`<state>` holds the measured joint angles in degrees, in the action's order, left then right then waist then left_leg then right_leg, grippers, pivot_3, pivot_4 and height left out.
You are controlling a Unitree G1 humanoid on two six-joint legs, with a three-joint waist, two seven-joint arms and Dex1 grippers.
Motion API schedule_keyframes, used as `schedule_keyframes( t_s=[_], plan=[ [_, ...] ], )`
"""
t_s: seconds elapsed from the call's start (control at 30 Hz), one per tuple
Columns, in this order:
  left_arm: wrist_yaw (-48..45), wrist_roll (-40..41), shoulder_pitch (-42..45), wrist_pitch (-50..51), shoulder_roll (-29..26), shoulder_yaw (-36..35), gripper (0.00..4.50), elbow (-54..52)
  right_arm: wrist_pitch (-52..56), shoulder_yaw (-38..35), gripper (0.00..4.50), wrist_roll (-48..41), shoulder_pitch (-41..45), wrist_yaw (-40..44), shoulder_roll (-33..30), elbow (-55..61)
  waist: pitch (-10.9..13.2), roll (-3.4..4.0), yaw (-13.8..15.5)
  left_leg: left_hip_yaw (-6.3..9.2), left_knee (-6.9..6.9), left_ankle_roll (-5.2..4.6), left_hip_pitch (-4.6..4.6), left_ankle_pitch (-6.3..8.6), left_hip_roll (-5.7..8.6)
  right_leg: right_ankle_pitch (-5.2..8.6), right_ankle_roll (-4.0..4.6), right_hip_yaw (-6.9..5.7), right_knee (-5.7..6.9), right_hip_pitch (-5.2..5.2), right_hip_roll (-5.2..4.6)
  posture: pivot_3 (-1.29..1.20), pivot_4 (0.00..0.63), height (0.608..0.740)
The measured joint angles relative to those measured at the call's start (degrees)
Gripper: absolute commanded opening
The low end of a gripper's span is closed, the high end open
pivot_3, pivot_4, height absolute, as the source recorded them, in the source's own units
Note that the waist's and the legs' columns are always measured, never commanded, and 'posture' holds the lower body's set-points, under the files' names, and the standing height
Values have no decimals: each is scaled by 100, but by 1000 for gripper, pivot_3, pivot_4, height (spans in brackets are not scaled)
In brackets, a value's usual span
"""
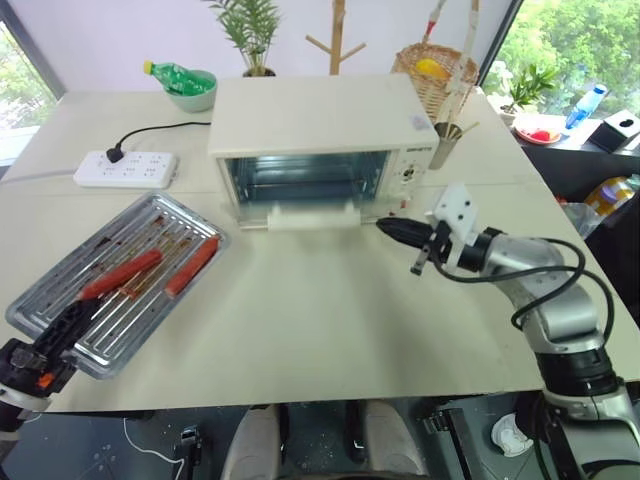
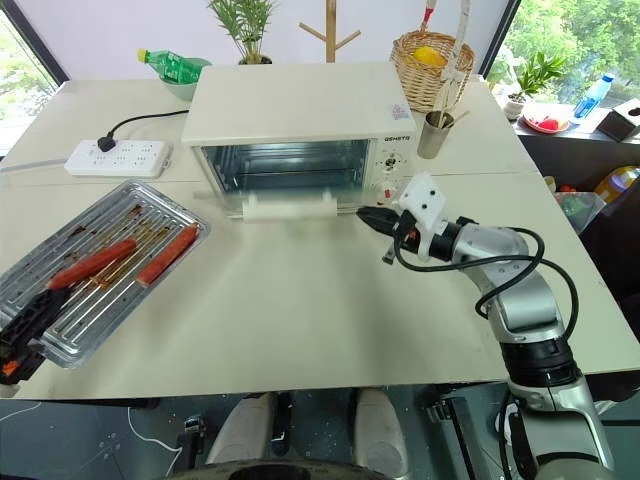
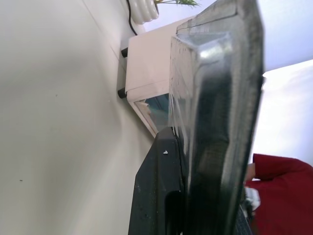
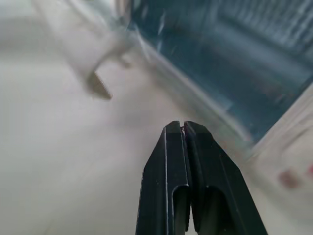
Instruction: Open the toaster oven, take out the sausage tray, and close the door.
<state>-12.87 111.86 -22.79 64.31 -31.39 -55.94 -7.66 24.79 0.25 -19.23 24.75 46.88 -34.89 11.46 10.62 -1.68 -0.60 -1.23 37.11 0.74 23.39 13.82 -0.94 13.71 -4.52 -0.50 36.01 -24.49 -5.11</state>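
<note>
The sausage tray will go from my left gripper down onto the bare table (image 1: 322,297) in front of the toaster oven.
The cream-white toaster oven (image 1: 320,120) stands at the back middle of the table. Its glass door (image 1: 300,205) is swung down, the white bar handle (image 1: 312,215) low at the front and the inside racks showing. My right gripper (image 1: 385,227) is shut and empty, its tips just right of the handle's end; I cannot tell if they touch the door. The sausage tray (image 1: 60,270), silver and ribbed, is held up above the table at the left with reddish sausages (image 1: 125,275) on it. My left gripper (image 1: 62,322) is shut on the tray's near rim (image 3: 215,98).
A white power strip (image 1: 127,168) with a black cord lies behind the tray. At the back stand a green bowl (image 1: 192,92) with a bottle, a wicker basket (image 1: 437,75) and a metal cup (image 1: 446,145). The table's front edge runs close below the tray.
</note>
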Motion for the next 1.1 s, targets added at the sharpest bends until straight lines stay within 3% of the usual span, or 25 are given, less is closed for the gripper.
schedule_keyframes(
  t_s=[0.3,0.43,0.63,0.93,1.03,1.1],
  plan=[
    [-67,0,1,165,-127,45,0,80,343,-155,107,-274,488,-361,177,15,1,2,5,0,-5,0,2,0,0,0,0,1,-2,-4,-9,0,150,740],
    [-58,0,245,182,-125,493,0,81,574,-190,107,-669,176,128,-233,523,2,3,63,-1,-5,0,6,0,6,0,0,0,-6,-3,-19,0,150,740],
    [86,-1,990,426,-254,1826,0,386,939,-872,107,-1854,-1476,2245,-2164,1866,3,5,134,-12,1,-7,9,5,18,-1,-1,-9,-24,9,-37,0,150,740],
    [128,-9,2512,902,-739,3676,0,1341,1261,-2020,107,-2394,-2127,2307,-2574,2337,-6,-11,140,-25,-7,-12,4,8,3,-7,7,-28,-26,2,-31,0,150,740],
    [46,-109,3257,1093,-752,4181,0,1815,1410,-2255,875,-2364,-2542,2050,-2604,2513,-6,-13,170,-19,1,-13,10,7,12,-7,7,-36,-27,7,-31,0,150,740],
    [-85,-277,3643,1272,-777,4418,0,2093,1481,-2412,1831,-2336,-2849,1892,-2594,2594,-6,-13,147,-22,4,-13,10,7,19,-7,7,-35,-27,9,-37,0,150,740]
  ],
)
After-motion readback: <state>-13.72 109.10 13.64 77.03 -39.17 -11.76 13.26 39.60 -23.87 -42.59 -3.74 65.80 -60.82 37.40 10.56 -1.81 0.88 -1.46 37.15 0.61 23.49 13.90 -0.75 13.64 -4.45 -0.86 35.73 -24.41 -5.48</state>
